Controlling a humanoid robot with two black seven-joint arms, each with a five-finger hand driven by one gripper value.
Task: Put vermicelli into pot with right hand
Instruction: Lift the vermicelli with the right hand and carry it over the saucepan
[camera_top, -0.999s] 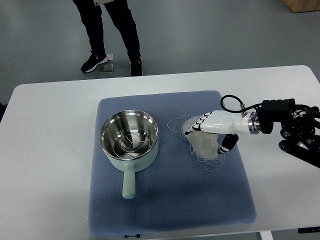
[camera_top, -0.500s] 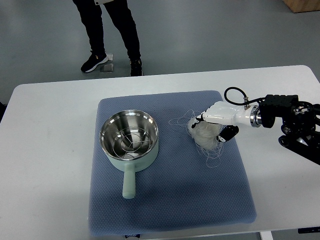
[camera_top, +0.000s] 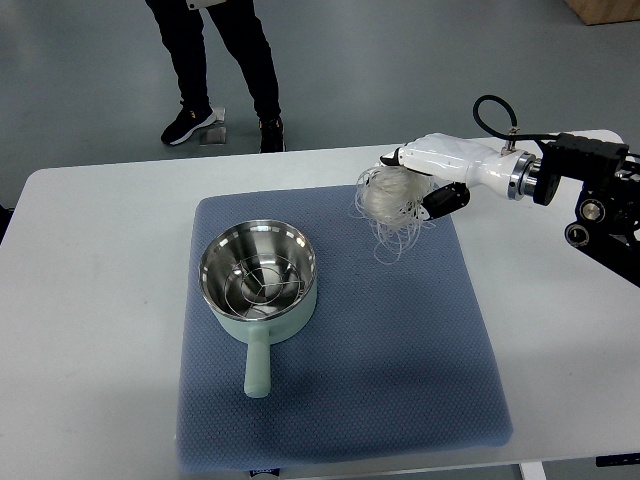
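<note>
The vermicelli will come to rest on the wire rack inside the pale green pot (camera_top: 252, 278), where my right gripper needs to let go of it.
My right hand (camera_top: 415, 180) is shut on a white bundle of vermicelli (camera_top: 385, 205) and holds it in the air above the far right part of the blue mat (camera_top: 400, 360). Loose strands hang down from the bundle. The pale green pot (camera_top: 258, 280) with a steel inside and a wire rack stands on the left part of the mat, its handle pointing toward me. The hand is to the right of the pot and farther back, apart from it. The left arm is not in view.
The mat lies on a white table (camera_top: 90, 300). A person's legs (camera_top: 225, 60) stand on the floor beyond the table's far edge. My right arm's black forearm (camera_top: 595, 190) reaches in over the table's right side.
My right hand has lifted the vermicelli off the mat and carried it up and toward the far edge. The pot has not moved.
</note>
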